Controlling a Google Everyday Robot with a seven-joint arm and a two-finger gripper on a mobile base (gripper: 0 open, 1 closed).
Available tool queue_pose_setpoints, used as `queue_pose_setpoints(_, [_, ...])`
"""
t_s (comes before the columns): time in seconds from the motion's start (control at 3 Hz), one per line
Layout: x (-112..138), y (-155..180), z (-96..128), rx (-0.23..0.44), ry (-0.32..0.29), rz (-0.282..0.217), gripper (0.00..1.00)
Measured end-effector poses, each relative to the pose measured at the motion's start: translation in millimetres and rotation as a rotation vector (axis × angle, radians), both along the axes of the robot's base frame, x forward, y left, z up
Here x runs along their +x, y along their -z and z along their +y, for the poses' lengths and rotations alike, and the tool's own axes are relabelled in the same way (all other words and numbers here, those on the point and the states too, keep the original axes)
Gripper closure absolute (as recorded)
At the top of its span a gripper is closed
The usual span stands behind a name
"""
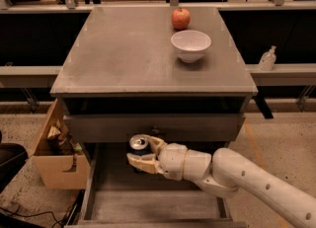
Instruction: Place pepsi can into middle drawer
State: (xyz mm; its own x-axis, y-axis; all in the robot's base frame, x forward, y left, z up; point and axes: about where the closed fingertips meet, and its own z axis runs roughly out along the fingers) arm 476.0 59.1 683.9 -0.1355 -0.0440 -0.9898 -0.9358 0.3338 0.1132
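Note:
Next, my gripper sets the pepsi can down on the middle drawer's grey bottom, toward the cardboard box side [132, 192], and lets go of it.
The pepsi can [138, 144], dark blue with a silver top, stands upright between the fingers of my gripper [143, 153]. The gripper is shut on it and holds it over the back part of the open middle drawer [98, 207], just below the closed grey drawer front [197, 127] above. The drawer is pulled out toward the camera; its streaky grey floor and thin side walls show. My white arm [237, 177] reaches in from the lower right. The can's lower part is hidden by the fingers.
On the cabinet top [123, 54] stand a white bowl [190, 45] and a red apple [180, 18] at the back right. A cardboard box [57, 155] with clutter sits on the floor left of the cabinet. A small bottle [267, 58] stands on a ledge at right.

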Motion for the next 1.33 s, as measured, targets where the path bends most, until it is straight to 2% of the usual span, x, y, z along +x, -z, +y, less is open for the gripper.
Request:
queue_pose_setpoints(0.33, [-14.2, 42.8, 3.1, 0.018, -0.098, -0.068, 1.00])
queue_pose_setpoints(0.67, [-18.3, 84.2, 8.7, 0.015, -0.209, -0.107, 1.00])
queue_pose_setpoints(1.0, [-11.8, 125.8, 22.6, -0.019, -0.274, -0.109, 1.00])
queue_pose_setpoints(1.33, [5.2, 178.7, 44.8, -0.050, -0.245, -0.090, 1.00])
